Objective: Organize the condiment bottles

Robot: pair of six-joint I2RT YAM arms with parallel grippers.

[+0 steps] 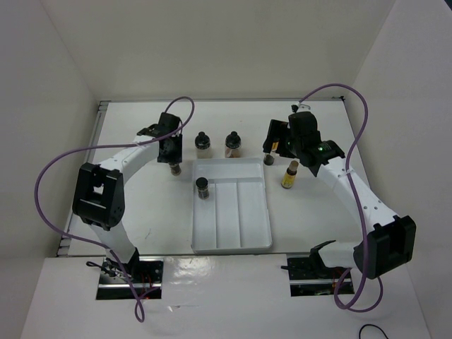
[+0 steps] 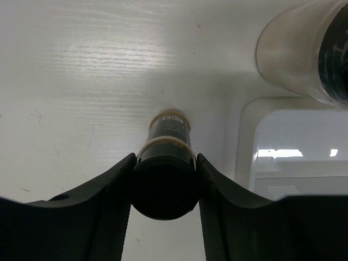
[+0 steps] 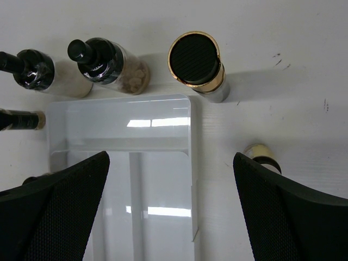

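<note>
Next, my left gripper lets go of the short dark bottle in the tray (image 1: 201, 212), just in front of the other short dark bottle. The held bottle is now beside the tray.
My left gripper (image 1: 174, 157) (image 2: 166, 168) is shut on the black cap of a short dark bottle (image 2: 169, 130) (image 1: 174, 169), left of the white divided tray (image 1: 233, 244). Another short dark bottle (image 1: 203, 187) stands in the tray's back left compartment. A pale bottle (image 1: 203, 142) (image 3: 33, 72) and a brown bottle (image 1: 232, 144) (image 3: 111, 64) stand behind the tray. My right gripper (image 1: 277, 147) (image 3: 171, 163) is open and empty above the tray's back right corner. A gold-rimmed black-capped bottle (image 3: 196, 60) (image 1: 268, 159) stands just past that corner. The amber bottle (image 1: 289, 174) (image 3: 262, 155) stands right of the tray.
The tray (image 3: 119, 117) (image 2: 283, 141) has three long compartments; the middle and right ones hold nothing. White walls close the table at the back and both sides. Purple cables arch over both arms.
</note>
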